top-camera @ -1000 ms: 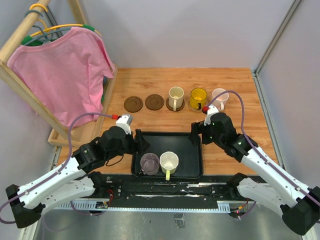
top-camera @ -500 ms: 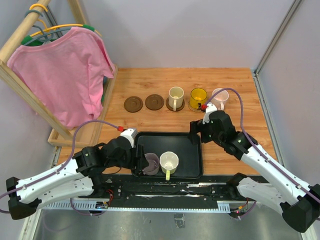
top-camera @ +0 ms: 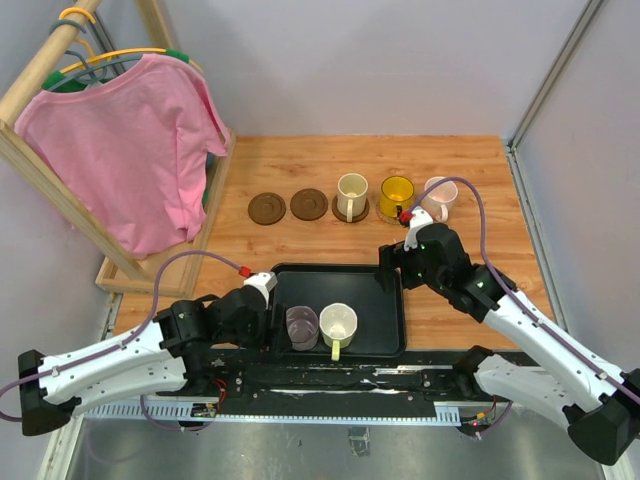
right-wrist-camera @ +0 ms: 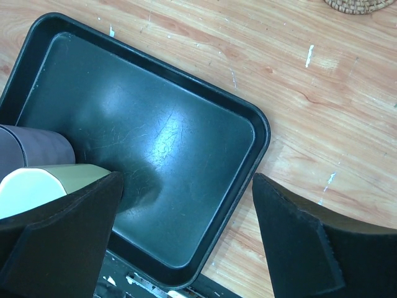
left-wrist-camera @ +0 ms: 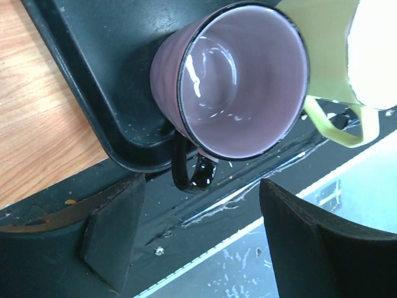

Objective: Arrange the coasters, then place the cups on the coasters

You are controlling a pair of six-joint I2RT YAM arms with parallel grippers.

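The lilac cup is beside the light green cup in the black tray. My left gripper should close on the dark handle point(top-camera: 289, 346) point(left-wrist-camera: 191, 169) of the lilac cup.
Two bare dark brown coasters point(top-camera: 267, 208) point(top-camera: 309, 203) lie in a row with three more cups on coasters: cream point(top-camera: 352, 196), amber point(top-camera: 397, 196) and pale pink point(top-camera: 438, 195). A grey-lilac cup point(top-camera: 300, 327) point(left-wrist-camera: 242, 81) and a light green cup with a white inside point(top-camera: 338, 325) point(left-wrist-camera: 347, 56) stand in the black tray point(top-camera: 385, 315). My left gripper point(top-camera: 279, 325) point(left-wrist-camera: 205, 248) is open at the tray's near left corner, just short of the lilac cup's dark handle point(left-wrist-camera: 189, 171). My right gripper point(top-camera: 388, 268) point(right-wrist-camera: 186, 242) hovers open over the tray's point(right-wrist-camera: 155, 136) far right corner, holding nothing.
A pink shirt point(top-camera: 130, 150) hangs on a wooden rack point(top-camera: 150, 270) at the left. Grey walls close the back and right. A metal rail point(top-camera: 340, 385) runs along the near edge. The edge of a woven coaster point(right-wrist-camera: 360, 5) shows in the right wrist view.
My left arm has pulled back toward the near edge and swung its gripper in beside the lilac cup. The right arm has barely moved.
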